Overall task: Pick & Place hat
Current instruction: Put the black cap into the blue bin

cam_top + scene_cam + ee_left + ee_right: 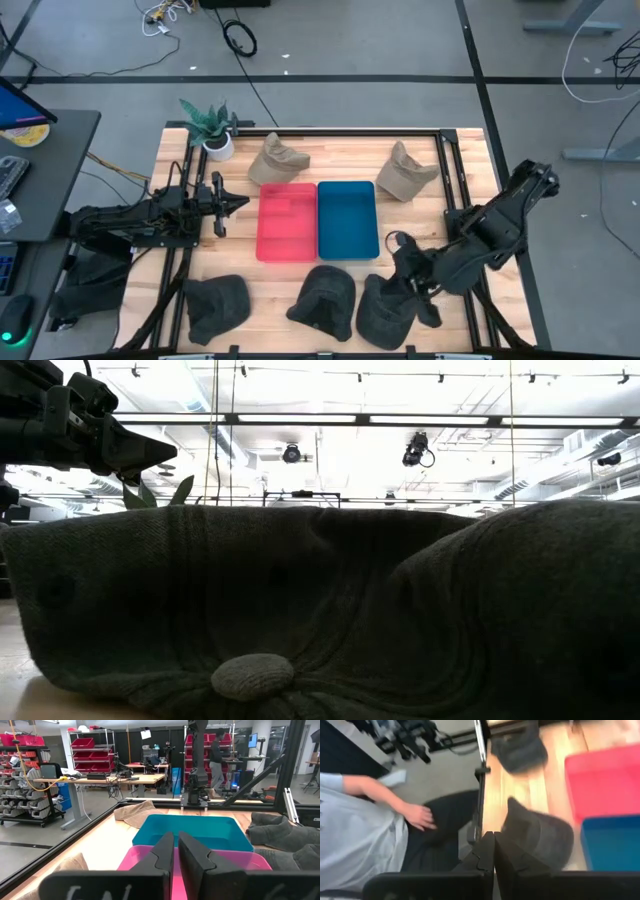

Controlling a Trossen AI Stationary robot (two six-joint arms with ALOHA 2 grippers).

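My right gripper is going to close its fingers on the top's edge (394,311) beside the visor of the dark grey hat that is just beneath it.
Three dark grey hats lie along the table's near edge: left (215,305), middle (325,300) and right (385,310). The middle hat (250,600) fills the low view, crown button forward. Two tan hats (278,160) (408,172) lie at the far side, behind a pink tray (287,222) and a blue tray (347,218). My right gripper (398,243) (493,840) is shut and hovers above the right dark hat, pointing toward the table's left. My left gripper (235,203) (176,837) is shut, level, just left of the pink tray.
A potted plant (210,130) stands at the far left corner. A black frame rail (440,160) runs along the table's right side. A person in a light shirt (365,820) sits beyond the near edge. Bare wood shows between the trays and the near hats.
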